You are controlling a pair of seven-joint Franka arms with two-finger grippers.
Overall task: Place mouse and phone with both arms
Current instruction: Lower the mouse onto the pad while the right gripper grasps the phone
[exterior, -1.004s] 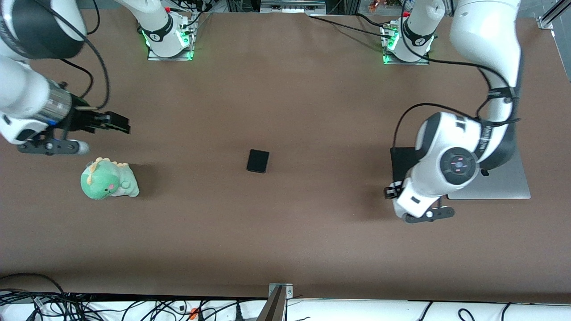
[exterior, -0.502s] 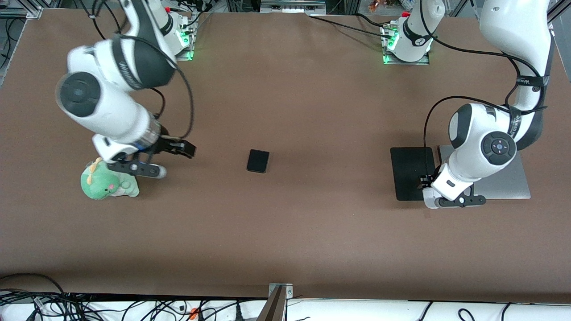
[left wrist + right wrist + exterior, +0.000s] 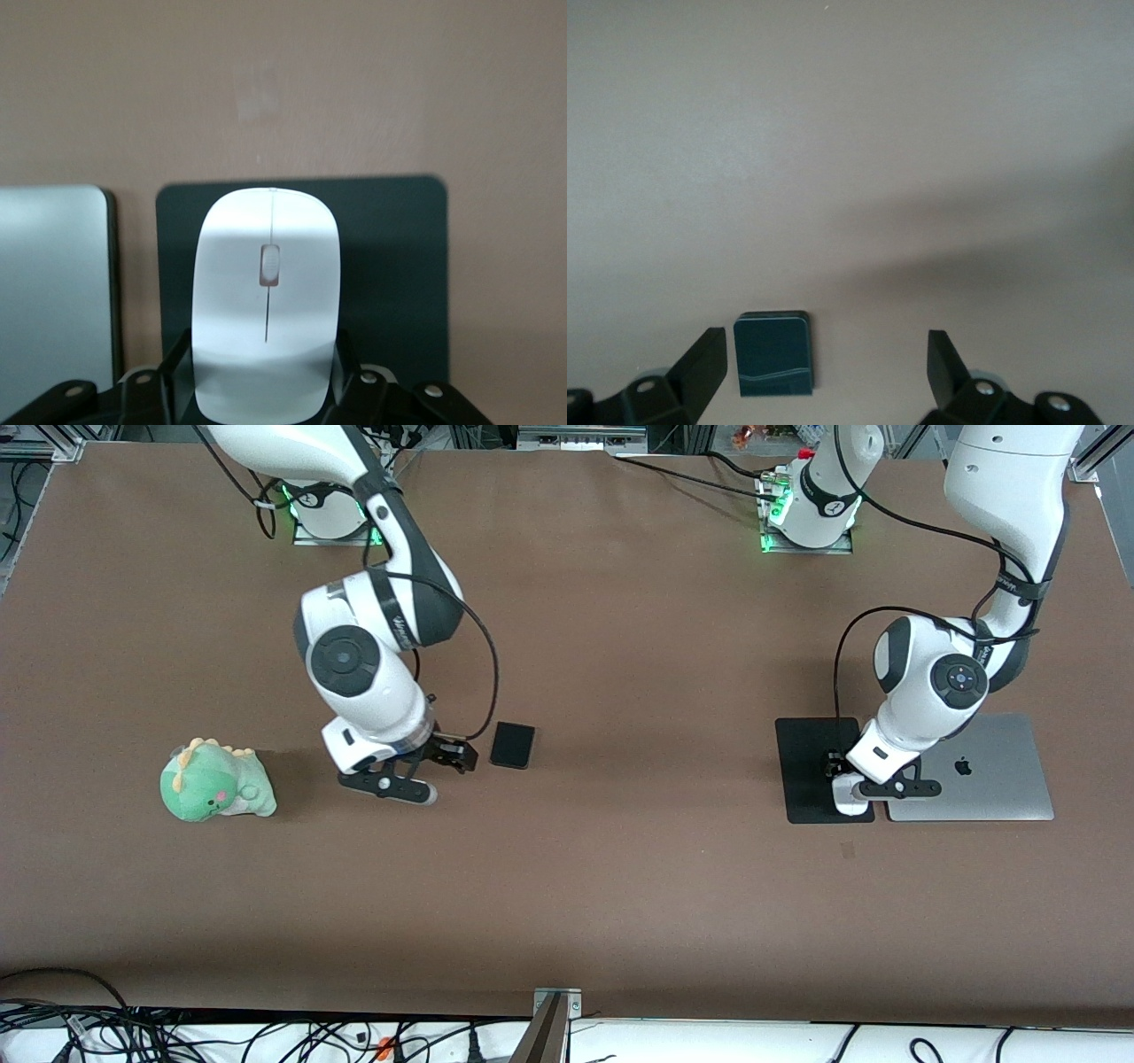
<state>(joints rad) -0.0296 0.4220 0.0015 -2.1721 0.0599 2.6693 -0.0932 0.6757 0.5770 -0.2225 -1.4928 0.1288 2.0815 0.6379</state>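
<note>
The black phone will be taken hold of by my right gripper by its opposite sides (image 3: 512, 745) (image 3: 773, 359), the ones facing the green plush dinosaur and the mouse pad.
The white mouse (image 3: 266, 301) is gripped at its sides by my left gripper (image 3: 266, 359), which is shut on it. It is low over the black mouse pad (image 3: 390, 266), at the pad's edge beside the laptop. In the front view the left gripper (image 3: 839, 781) and the mouse (image 3: 844, 797) are over that pad (image 3: 806, 766). The black phone (image 3: 512, 745) lies flat mid-table. My right gripper (image 3: 456, 757) is open and empty just beside it, toward the right arm's end. In the right wrist view the phone (image 3: 773, 352) lies between the spread fingers (image 3: 704, 363), close to one of them.
A closed silver laptop (image 3: 974, 766) lies next to the mouse pad at the left arm's end, and also shows in the left wrist view (image 3: 53, 292). A green plush dinosaur (image 3: 215, 781) sits toward the right arm's end. Bare brown table (image 3: 620, 868) lies around them.
My right arm has swung from the right arm's end of the table, past the dinosaur, to beside the phone. My left gripper has moved with the mouse along the mouse pad.
</note>
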